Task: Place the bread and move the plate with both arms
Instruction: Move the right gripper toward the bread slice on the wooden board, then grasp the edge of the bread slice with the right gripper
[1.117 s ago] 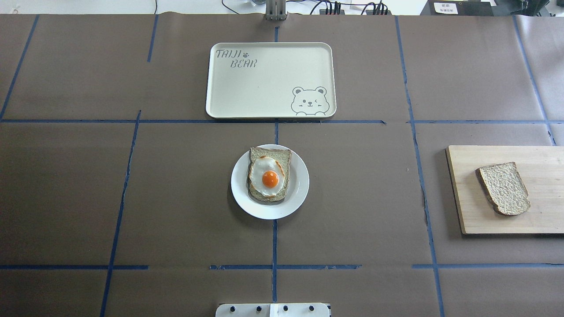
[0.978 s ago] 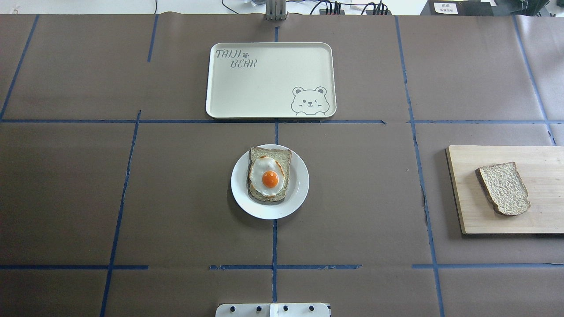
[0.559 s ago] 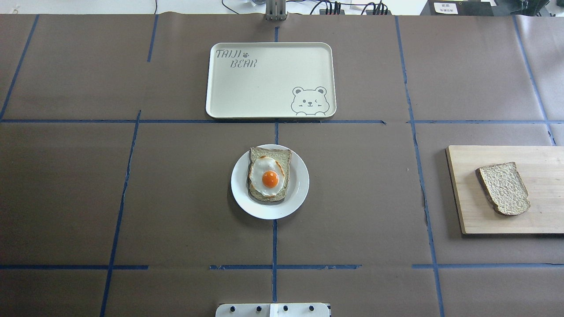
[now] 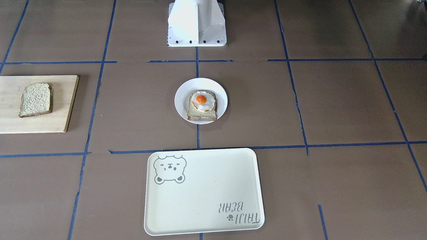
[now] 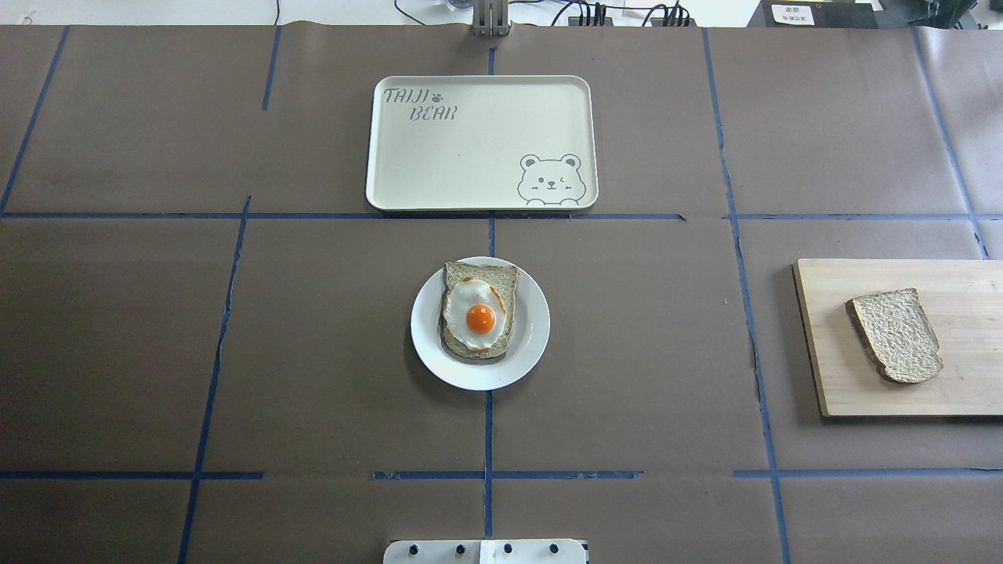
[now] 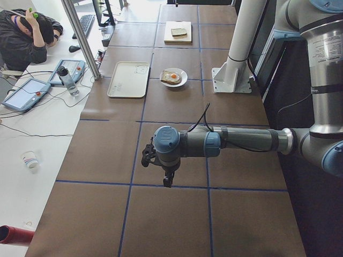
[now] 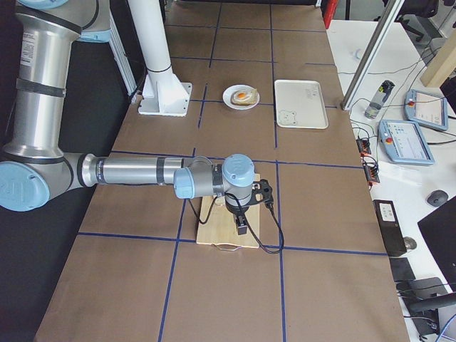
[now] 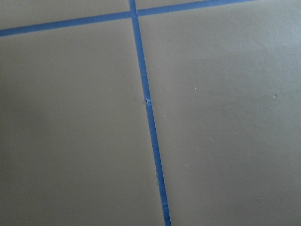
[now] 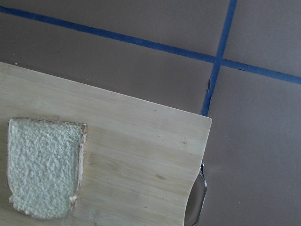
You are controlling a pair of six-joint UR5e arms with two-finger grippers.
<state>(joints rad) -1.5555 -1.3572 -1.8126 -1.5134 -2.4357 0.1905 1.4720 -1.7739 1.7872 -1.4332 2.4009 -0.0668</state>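
Next, my right gripper closes on the side crust (image 4: 24, 92) (image 9: 75, 198) of the plain bread, the one facing the metal handle of the wooden board, near the rounded end of the bread.
The plain bread (image 5: 896, 334) lies flat on a wooden board (image 5: 862, 392) at the table's right end; it also shows in the front view (image 4: 36, 99) and the right wrist view (image 9: 43, 172). The white plate (image 5: 533, 337) sits mid-table and holds a slice with a fried egg (image 5: 479, 313). My left gripper (image 6: 168, 180) hangs over bare table far to the left. My right gripper (image 7: 242, 226) hangs above the board. Both show only in the side views, so I cannot tell whether they are open or shut.
A cream tray with a bear drawing (image 5: 470, 141) lies just beyond the plate. The white pedestal base (image 4: 196, 23) stands at the near edge. An operator (image 6: 27, 37) sits past the far edge, with tablets and a bottle.
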